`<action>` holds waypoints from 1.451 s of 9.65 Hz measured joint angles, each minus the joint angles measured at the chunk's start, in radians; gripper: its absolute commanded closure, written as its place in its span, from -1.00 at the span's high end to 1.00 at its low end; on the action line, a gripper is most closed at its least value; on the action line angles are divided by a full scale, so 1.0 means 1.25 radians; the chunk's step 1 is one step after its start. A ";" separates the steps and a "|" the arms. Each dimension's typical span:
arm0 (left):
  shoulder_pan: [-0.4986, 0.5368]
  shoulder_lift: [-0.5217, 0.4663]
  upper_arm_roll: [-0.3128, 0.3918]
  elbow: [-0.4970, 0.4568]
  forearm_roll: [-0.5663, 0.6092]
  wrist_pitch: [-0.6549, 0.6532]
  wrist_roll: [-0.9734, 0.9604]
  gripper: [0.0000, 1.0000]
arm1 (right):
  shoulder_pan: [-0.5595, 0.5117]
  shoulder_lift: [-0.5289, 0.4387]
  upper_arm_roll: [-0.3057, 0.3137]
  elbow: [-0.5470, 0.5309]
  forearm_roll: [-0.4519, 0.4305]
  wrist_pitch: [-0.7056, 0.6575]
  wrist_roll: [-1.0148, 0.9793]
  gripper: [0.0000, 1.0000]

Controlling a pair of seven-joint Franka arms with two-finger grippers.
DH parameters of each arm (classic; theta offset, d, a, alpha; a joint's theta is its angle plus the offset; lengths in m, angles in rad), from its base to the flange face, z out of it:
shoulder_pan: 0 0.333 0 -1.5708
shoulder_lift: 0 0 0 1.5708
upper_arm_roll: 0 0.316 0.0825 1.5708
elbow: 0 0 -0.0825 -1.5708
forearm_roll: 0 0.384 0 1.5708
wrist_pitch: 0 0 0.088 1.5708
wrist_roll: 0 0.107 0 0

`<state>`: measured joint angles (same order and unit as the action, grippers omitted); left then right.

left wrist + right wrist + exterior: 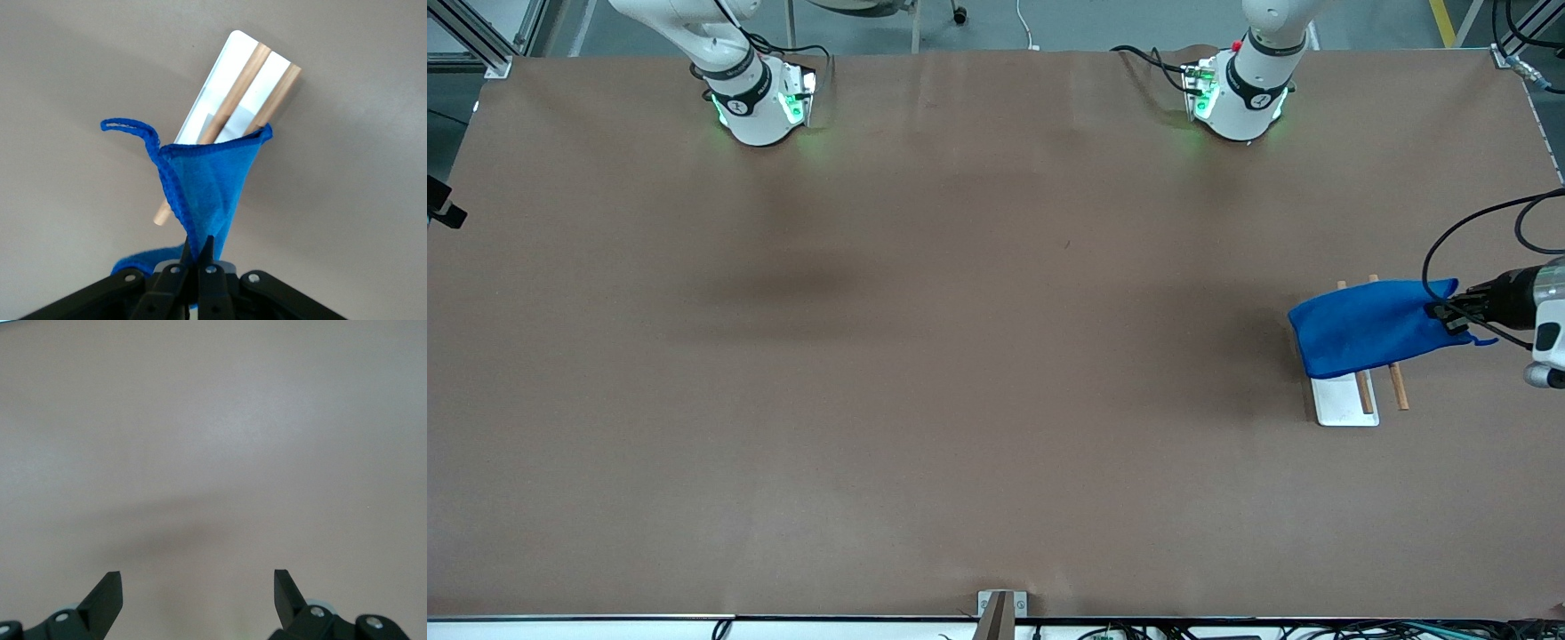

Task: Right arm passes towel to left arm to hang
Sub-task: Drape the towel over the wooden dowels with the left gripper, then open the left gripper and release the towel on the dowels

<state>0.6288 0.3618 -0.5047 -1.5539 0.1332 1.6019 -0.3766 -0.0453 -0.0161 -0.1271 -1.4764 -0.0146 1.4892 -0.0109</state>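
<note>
Next, my left gripper releases the blue towel across the wooden rods [1355,332] [217,155] above the white base plate.
The bright blue towel [1369,327] is draped over a small rack of two wooden rods [1398,387] on a white base plate [1343,402], near the left arm's end of the table. My left gripper [1449,313] is shut on the towel's edge beside the rack. In the left wrist view the towel [207,187] rises from the shut left gripper [198,250], its corner loop [127,125] hangs free, and the rods [243,87] show past it. My right gripper [198,587] is open and empty over bare table. Only its tip is in the front view, at the left edge.
The right arm [720,44] is at the left edge of the front view and waits. The left arm's black cable [1476,222] loops over the table's edge near the rack. The brown table [960,356] carries nothing else.
</note>
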 measured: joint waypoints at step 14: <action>0.101 0.093 0.001 0.000 0.143 0.090 0.124 1.00 | 0.000 0.000 0.007 0.002 0.000 -0.008 0.007 1.00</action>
<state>0.7556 0.4784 -0.5040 -1.5541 0.3116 1.7143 -0.2219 -0.0456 -0.0159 -0.1179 -1.4733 -0.0144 1.4790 -0.0024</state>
